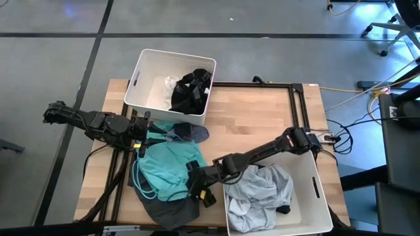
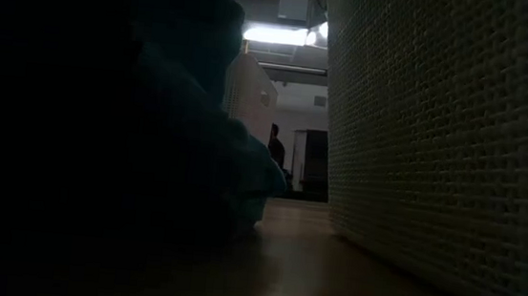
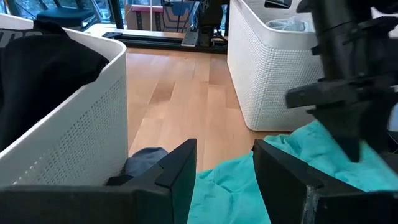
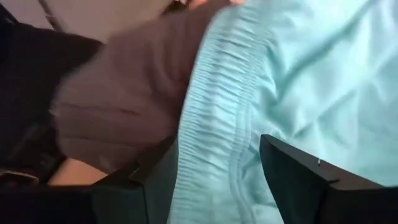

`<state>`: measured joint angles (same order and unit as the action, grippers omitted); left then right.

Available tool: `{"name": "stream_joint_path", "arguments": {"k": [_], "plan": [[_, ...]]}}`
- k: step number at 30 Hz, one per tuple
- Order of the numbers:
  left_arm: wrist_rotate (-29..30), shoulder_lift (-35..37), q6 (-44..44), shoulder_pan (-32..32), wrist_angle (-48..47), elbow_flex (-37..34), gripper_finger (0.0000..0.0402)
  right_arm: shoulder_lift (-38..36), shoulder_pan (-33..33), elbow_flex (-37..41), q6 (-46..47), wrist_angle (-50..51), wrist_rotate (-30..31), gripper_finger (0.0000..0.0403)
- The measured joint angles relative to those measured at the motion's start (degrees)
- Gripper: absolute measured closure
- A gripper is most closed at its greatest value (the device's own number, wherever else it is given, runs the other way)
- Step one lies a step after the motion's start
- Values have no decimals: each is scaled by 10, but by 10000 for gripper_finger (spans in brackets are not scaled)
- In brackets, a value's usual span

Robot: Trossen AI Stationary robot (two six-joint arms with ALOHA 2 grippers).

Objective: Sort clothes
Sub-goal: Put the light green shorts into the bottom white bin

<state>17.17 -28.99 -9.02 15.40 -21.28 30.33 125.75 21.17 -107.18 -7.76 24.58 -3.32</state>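
Note:
The teal garment has a ribbed waistband. My right gripper will close just inward from it, on the smooth cloth [image 1: 182, 173] [image 4: 305, 127] of the garment.
A teal garment [image 1: 167, 169] lies spread on the table's near left, on top of a dark grey garment [image 1: 172, 211]. A grey-blue piece [image 1: 190, 133] lies at its far edge. My left gripper [image 1: 143, 136] is open at the teal garment's far left corner; the left wrist view shows teal cloth [image 3: 227, 186] below the gap between its fingers [image 3: 224, 155]. My right gripper [image 1: 197, 185] is open, low over the teal garment's near right edge. Its fingers stand either side of the ribbed teal waistband [image 4: 211, 124], with dark grey cloth [image 4: 118, 106] beside it. My right gripper comes down slanting from the table's right onto the teal garment's waistband edge [image 4: 214, 168], which runs through the open gap. I cannot tell whether the fingers touch the cloth. My left gripper: I cannot tell whether it touches the teal cloth.
A white bin [image 1: 141, 72] holding black and white clothes stands at the far left, close to my left gripper. A second white bin [image 1: 318, 196] holding pale grey clothes stands at the near right, beside my right arm. Bare wood [image 1: 256, 118] lies between the two bins.

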Motion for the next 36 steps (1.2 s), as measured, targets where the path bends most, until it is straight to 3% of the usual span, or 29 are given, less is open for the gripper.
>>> {"name": "stream_joint_path", "arguments": {"k": [8,14,17,20,26,30,36], "plan": [[0,0,1,0,-1,0,254,0,-19,0,-4,40,74,178],[0,0,0,0,-1,0,254,0,-29,0,-34,36,243,178],[0,0,0,0,-1,0,254,5,-42,0,-19,36,281,178],[0,0,1,0,-2,0,254,6,-48,0,-15,25,253,178],[0,0,2,0,-2,0,254,3,-37,-26,-14,-61,128,178],[0,0,0,0,-2,0,254,22,-48,-27,26,-118,125,178],[0,0,0,0,-5,0,254,73,-71,-26,77,-92,76,178]]}}
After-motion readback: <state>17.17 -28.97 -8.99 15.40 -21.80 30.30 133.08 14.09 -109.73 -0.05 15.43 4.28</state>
